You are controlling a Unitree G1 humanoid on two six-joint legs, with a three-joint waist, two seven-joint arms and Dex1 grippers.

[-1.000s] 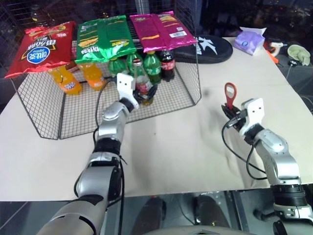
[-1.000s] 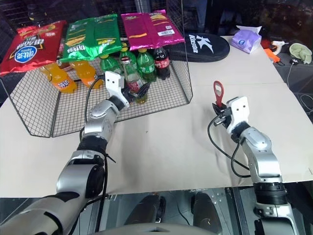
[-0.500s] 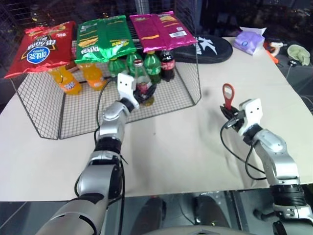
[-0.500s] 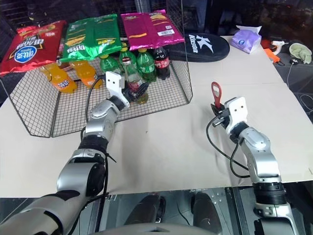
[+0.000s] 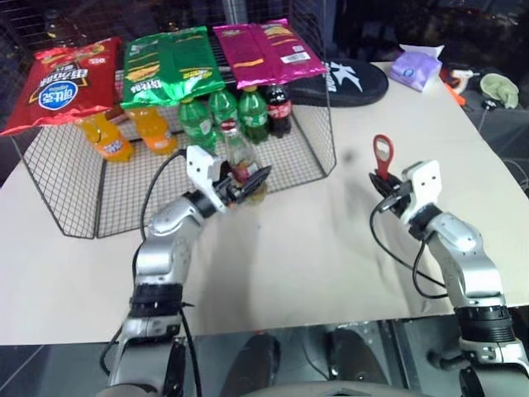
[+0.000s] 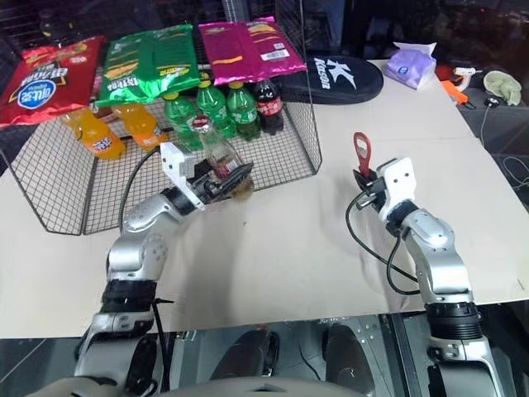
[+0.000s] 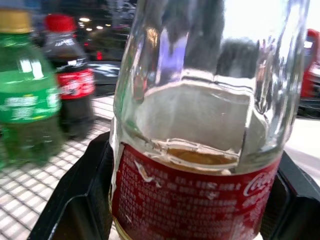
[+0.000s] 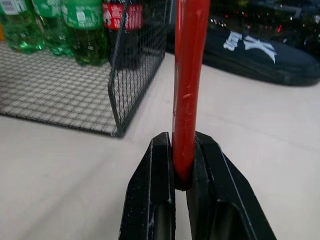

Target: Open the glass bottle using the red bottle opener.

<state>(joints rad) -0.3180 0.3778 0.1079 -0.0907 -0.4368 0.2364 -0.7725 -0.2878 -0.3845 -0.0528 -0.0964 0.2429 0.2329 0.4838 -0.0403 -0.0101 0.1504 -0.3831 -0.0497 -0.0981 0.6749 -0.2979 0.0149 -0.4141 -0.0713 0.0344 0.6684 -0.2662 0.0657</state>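
The robot's left gripper holds the glass bottle low at the red label, so it should stand the bottle before the wire basket and grip near its neck (image 6: 210,140) for opening.
The glass bottle (image 5: 239,157), clear with a red label and red cap, stands upright between the black fingers of my left gripper (image 5: 250,180), which is shut on its lower body at the front edge of the wire basket. In the left wrist view the glass bottle (image 7: 200,150) shows amber liquid above the label, with a finger on each side. Out over the table, my right gripper (image 5: 387,184) is shut on the slim handle of the red bottle opener (image 5: 382,154). The opener points upward, ring head on top. The red bottle opener (image 8: 189,75) rises from between the closed fingers.
A wire basket (image 5: 318,157) holds green soda bottles (image 5: 198,120), a cola bottle (image 5: 279,107) and orange bottles (image 5: 107,136), with chip bags (image 5: 169,58) lying on top. A black case (image 5: 355,78) and a tissue pack (image 5: 416,70) lie at the far right.
My left gripper has closed on the glass bottle and drawn it back from the other bottles to the basket's front edge. The right gripper with the opener has stayed put.
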